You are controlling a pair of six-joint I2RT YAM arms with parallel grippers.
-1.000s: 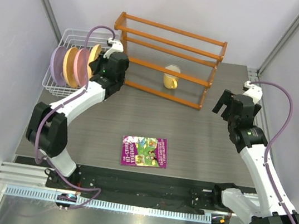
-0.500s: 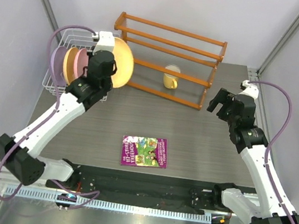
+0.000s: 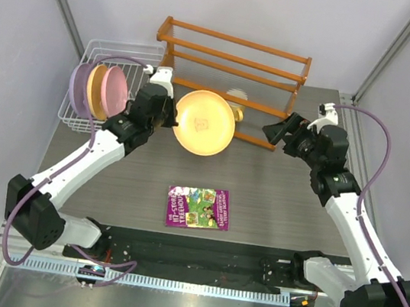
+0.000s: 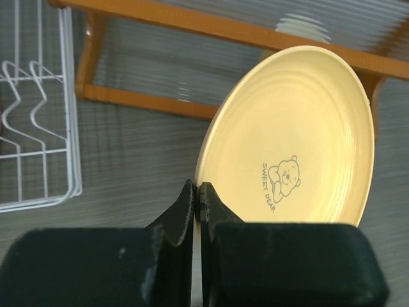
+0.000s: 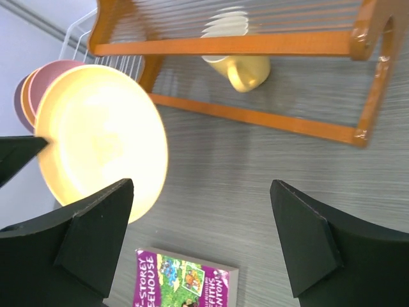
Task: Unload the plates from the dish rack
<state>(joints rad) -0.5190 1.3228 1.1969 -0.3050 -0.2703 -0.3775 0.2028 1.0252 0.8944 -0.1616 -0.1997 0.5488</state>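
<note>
My right gripper will close on the held yellow-orange plate's rim (image 3: 229,142) (image 5: 164,180), straight across from my left gripper, to take over the plate.
My left gripper (image 3: 170,115) is shut on the rim of a yellow-orange plate (image 3: 204,122) and holds it in the air over the table, in front of the wooden shelf. In the left wrist view the fingertips (image 4: 197,188) pinch the plate's (image 4: 300,134) lower left edge; its face shows a bear drawing. The white wire dish rack (image 3: 101,49) stands at the back left with a lavender plate (image 3: 76,88), a yellow-orange plate (image 3: 94,92) and a pink plate (image 3: 114,90) upright in it. My right gripper (image 3: 281,132) is open, just right of the held plate (image 5: 96,134), with nothing between its fingers (image 5: 201,185).
An orange wooden shelf rack (image 3: 236,50) stands at the back with a small yellow mug (image 3: 234,110) under it. A purple book (image 3: 198,207) lies flat near the front middle of the table.
The left arm has lifted the yellow-orange plate out of the dish rack and carried it right to the table's middle. The right gripper has moved left toward the plate.
</note>
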